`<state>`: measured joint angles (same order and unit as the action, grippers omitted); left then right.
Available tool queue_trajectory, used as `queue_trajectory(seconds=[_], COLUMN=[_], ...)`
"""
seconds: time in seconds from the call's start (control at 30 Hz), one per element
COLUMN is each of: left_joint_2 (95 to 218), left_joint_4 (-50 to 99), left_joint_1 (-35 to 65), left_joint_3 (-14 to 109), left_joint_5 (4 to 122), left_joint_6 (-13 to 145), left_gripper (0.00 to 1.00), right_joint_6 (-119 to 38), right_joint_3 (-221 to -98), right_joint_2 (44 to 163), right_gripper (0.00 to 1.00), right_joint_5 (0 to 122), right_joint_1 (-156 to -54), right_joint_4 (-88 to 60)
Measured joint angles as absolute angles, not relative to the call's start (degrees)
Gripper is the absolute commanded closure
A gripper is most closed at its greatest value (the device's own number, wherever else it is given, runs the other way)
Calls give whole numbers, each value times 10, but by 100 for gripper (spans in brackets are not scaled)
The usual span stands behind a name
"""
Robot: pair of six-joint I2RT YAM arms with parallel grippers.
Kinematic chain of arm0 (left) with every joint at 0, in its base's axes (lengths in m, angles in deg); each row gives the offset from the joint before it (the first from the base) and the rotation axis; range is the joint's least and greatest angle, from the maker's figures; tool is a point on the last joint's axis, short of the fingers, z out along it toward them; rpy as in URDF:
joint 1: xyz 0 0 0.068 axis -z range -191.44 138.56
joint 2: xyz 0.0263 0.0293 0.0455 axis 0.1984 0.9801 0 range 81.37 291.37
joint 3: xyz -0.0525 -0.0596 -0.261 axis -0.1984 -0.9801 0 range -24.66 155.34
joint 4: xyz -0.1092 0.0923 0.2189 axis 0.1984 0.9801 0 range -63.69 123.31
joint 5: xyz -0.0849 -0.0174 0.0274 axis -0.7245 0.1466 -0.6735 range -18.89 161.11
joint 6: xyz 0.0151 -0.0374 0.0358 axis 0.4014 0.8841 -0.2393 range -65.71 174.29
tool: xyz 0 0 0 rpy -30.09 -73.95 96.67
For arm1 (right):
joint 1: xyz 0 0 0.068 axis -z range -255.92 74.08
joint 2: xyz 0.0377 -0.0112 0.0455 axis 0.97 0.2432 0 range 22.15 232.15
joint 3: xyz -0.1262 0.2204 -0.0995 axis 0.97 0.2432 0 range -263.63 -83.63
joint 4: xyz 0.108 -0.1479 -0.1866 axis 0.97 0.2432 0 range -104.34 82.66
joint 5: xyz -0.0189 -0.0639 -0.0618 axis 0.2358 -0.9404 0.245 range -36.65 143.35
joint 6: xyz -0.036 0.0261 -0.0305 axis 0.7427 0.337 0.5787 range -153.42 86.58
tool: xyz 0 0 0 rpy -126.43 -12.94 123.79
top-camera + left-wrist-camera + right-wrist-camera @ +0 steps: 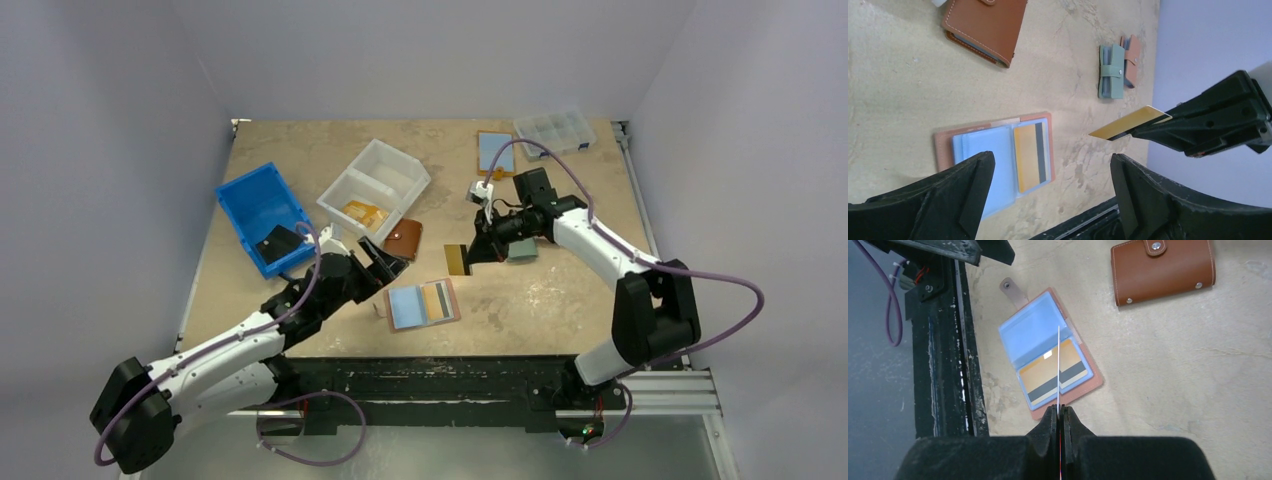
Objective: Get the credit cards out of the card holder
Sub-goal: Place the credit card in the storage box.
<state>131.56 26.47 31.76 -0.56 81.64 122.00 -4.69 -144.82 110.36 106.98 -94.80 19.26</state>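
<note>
The gold card should go next from my right gripper to my left gripper, which will close on the gold card's front end [456, 272] [1102, 135] nearest the pink card holder.
The pink card holder [454, 298] lies open and flat near the table's front edge, also in the left wrist view [943, 142] and the right wrist view [1083, 390]. Its left panel [407, 307] is a light-blue rectangle. Its right sleeve holds a yellow card with a dark stripe [1030, 157]. My right gripper [476, 254] is shut on a thin gold card [457, 259], seen edge-on in its own view [1059, 365], and holds it in the air above and behind the holder. My left gripper [385, 262] is open and empty, just left of the holder, its jaws wide apart [1050, 185].
A shut brown wallet [404, 238] lies behind the holder. A small green wallet and a small pink one lie under the right arm. A blue bin [262, 215], a white bin [375, 185], a clear organizer [555, 130] and another blue-panelled holder [495, 152] stand further back. A black rail [450, 375] runs along the front edge.
</note>
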Motion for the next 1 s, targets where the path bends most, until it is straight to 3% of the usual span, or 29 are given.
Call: queue_trajectory(seconds=[1.0], left_joint_2=[1510], left_joint_4=[135], left_joint_1=[386], left_joint_3=[77], left_joint_5=[779], left_joint_6=[1487], left_gripper=[12], right_joint_6=[52], right_joint_3=[-1376], right_joint_2=[1005], right_gripper=[100], right_joint_5=[927], right_joint_1=[-1069], right_joint_4=[126])
